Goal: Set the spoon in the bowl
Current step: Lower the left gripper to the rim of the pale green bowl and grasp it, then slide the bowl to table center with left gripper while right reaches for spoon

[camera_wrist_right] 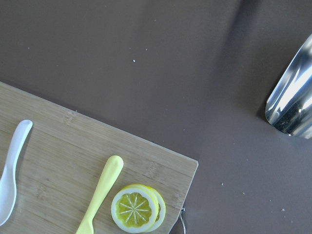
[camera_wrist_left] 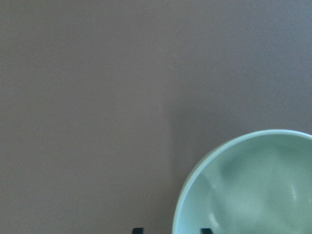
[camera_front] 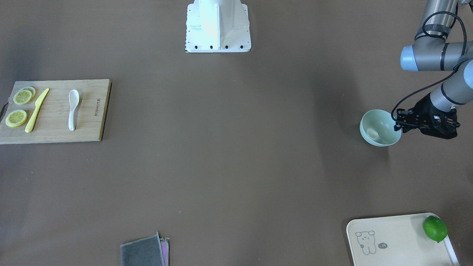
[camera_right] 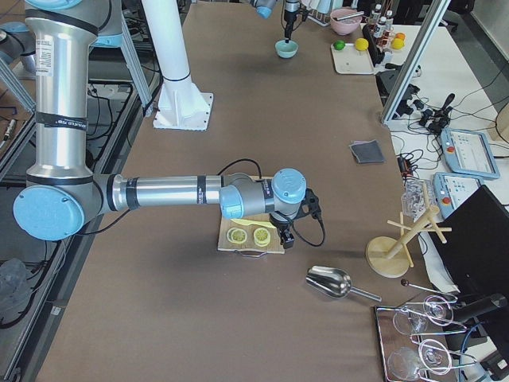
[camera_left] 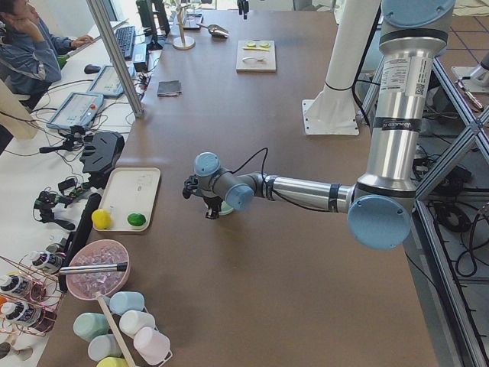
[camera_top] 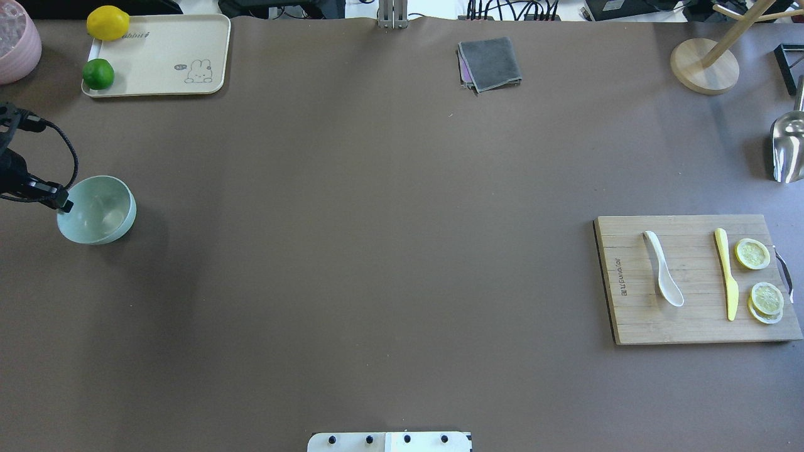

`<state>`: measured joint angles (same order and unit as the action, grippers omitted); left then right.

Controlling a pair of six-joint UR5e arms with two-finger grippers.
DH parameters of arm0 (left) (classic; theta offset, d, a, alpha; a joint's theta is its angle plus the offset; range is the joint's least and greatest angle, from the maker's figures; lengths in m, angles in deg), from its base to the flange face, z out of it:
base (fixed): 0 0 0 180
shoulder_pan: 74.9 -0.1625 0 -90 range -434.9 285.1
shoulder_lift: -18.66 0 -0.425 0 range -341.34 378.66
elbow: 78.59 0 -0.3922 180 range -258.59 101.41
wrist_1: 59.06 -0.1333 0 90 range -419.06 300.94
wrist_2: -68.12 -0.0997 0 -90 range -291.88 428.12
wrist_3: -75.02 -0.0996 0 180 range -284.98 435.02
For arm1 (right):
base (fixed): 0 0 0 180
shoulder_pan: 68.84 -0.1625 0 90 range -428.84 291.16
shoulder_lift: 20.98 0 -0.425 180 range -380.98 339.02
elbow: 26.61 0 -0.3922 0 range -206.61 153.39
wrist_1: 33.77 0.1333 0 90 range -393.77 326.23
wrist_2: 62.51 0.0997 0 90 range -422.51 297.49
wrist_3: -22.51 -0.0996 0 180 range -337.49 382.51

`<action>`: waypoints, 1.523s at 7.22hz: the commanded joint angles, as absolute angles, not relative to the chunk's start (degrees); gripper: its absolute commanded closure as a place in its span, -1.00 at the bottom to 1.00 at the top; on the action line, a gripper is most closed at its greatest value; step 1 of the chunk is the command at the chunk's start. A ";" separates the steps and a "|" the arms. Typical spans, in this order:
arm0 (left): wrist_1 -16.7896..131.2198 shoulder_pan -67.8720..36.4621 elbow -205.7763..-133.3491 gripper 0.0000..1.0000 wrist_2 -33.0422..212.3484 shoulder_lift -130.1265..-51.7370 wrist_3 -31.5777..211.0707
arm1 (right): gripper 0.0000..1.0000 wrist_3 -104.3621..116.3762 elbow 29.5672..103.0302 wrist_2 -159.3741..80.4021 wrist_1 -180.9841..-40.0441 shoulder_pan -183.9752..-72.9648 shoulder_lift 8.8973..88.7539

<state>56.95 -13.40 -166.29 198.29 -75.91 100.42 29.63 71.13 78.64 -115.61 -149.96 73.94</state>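
Note:
Next, I move my right gripper to the white spoon on the cutting board and close it on the spoon's handle (camera_front: pixel 71 111) (camera_wrist_right: pixel 12 163) near its scoop.
The white spoon (camera_front: pixel 73 109) lies on a wooden cutting board (camera_front: pixel 92 125), scoop toward the robot's base; it also shows in the overhead view (camera_top: pixel 662 276) and at the left edge of the right wrist view (camera_wrist_right: pixel 9 170). The mint-green bowl (camera_front: pixel 380 127) stands far across the table (camera_top: pixel 97 210). My left gripper (camera_front: pixel 397 123) is at the bowl's rim. In the left wrist view the two fingertips (camera_wrist_left: pixel 138 230) stand apart with the rim (camera_wrist_left: pixel 195 170) between them. My right gripper (camera_right: pixel 284 237) hangs above the board's outer end; I cannot tell whether it is open or shut.
A yellow knife (camera_front: pixel 36 110) and lemon slices (camera_front: pixel 16 118) share the board. A cream tray (camera_top: pixel 157 63) holds a lime (camera_top: pixel 98 74) and a lemon (camera_top: pixel 108 23). A grey cloth (camera_top: pixel 490 63), a metal scoop (camera_top: pixel 788 147) and a wooden stand (camera_top: pixel 703 66) sit along the far side.

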 commanded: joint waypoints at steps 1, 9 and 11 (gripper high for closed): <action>56.95 -13.47 -166.40 0.86 198.37 -75.91 101.55 | -1.00 29.63 71.30 78.64 -115.59 -149.96 73.94; 54.78 -26.34 -177.03 1.00 192.18 -91.51 141.05 | -0.99 -8.43 83.26 73.59 -104.05 -134.10 73.68; 45.13 -33.91 -176.68 1.00 184.26 -101.09 146.10 | -0.97 -17.20 82.30 68.21 -99.16 -124.96 74.20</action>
<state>50.44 -28.98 -176.88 188.98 -95.43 142.38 -11.68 82.88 71.86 -102.05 -130.84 73.88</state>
